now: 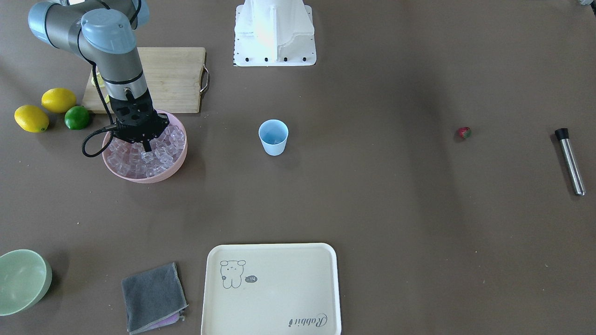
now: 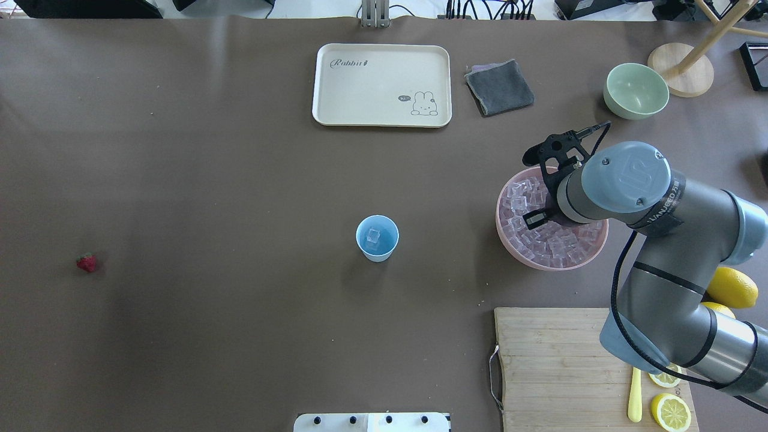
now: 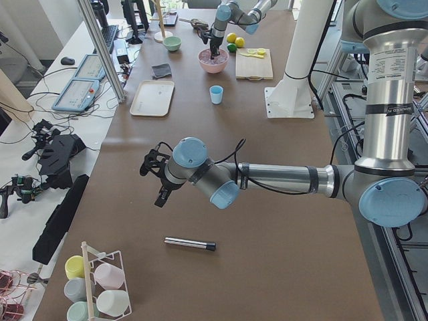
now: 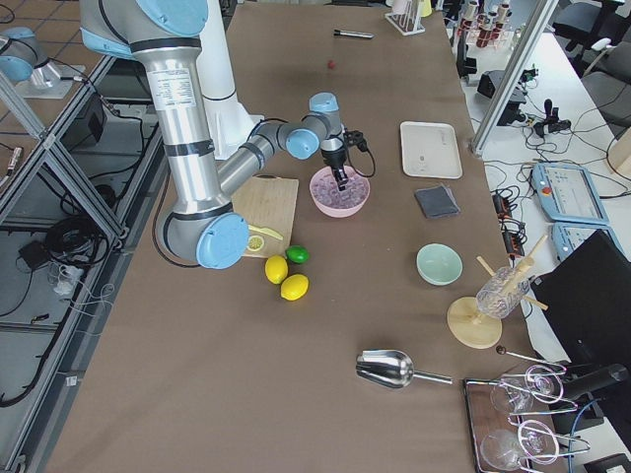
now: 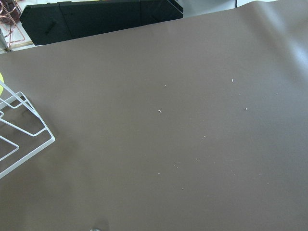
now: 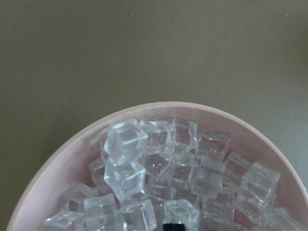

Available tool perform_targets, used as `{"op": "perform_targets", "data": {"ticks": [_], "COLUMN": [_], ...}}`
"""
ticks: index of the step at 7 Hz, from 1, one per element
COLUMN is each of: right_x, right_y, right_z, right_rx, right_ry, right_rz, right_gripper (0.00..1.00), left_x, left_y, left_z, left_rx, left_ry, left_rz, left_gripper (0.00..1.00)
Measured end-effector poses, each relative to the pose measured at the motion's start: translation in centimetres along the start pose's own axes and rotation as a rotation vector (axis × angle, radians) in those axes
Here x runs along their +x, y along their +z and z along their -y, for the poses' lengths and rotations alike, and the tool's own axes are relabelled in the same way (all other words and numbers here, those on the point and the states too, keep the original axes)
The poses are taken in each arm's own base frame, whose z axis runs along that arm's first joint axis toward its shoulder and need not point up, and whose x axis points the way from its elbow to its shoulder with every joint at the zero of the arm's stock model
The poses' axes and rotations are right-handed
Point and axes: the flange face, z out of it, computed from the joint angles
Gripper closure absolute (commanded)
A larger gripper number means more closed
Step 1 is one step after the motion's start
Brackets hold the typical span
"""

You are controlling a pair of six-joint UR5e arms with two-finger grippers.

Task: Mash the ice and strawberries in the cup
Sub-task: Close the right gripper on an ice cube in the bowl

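The fingers of my right gripper meet only air inside the grip, so they should open, reach deeper into the pink bowl and close around a cube [image 6: 182, 213].
The light-blue cup [image 1: 273, 137] [image 2: 377, 237] stands upright mid-table with one clear cube inside. The ice [image 1: 144, 160] [image 6: 163, 178] is heaped in a pink bowl [image 2: 507, 237]. My right gripper [image 1: 146, 148] [image 2: 537, 217] points down into that heap. Its fingers are shut, with no cube between them. A small red strawberry [image 1: 463, 133] [image 2: 87, 263] lies alone on the table far from the cup. My left gripper [image 3: 155, 180] hovers above the table near it. It shows only in the side view, so I cannot tell its state.
A steel muddler [image 1: 570, 160] lies past the strawberry. A cutting board [image 1: 172, 79] with lemon slices, two lemons [image 1: 31, 118] and a lime [image 1: 77, 117] sit behind the pink bowl. A cream tray [image 1: 272, 288], a grey cloth [image 1: 153, 295] and a pale-green bowl [image 1: 23, 279] line the operators' edge.
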Motion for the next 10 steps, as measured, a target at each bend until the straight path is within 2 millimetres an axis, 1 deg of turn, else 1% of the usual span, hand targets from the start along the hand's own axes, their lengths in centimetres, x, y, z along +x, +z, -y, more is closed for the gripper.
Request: {"op": "perform_targets", "data": {"ticks": [1, 4, 5, 7, 9, 10], "right_x": [-0.1, 0.0, 0.1, 0.3, -0.2, -0.5], "right_y": [-0.1, 0.1, 0.5, 2.1, 3.4, 3.5], "right_z": [0.1, 0.1, 0.1, -0.1, -0.1, 0.1], "right_rx": [0.005, 0.011, 0.01, -0.006, -0.013, -0.011], "right_ry": [0.002, 0.007, 0.009, 0.002, -0.009, -0.011], "right_rz": [-0.002, -0.013, -0.022, -0.052, -0.074, -0.075], "right_gripper": [0.01, 0.01, 0.01, 0.03, 0.84, 1.0], "left_x": [0.0, 0.2, 0.3, 0.6, 1.1, 1.2], "left_y": [0.0, -0.1, -0.1, 0.0, 0.5, 0.6], "left_z": [0.1, 0.4, 0.5, 0.8, 1.0, 1.1], "left_rx": [0.001, 0.005, 0.007, 0.007, 0.001, 0.001], "left_ry": [0.0, 0.001, 0.002, 0.006, 0.014, 0.016], "left_rz": [0.0, -0.001, -0.002, -0.005, -0.011, -0.013], "left_gripper": [0.02, 0.02, 0.02, 0.02, 0.02, 0.02]}}
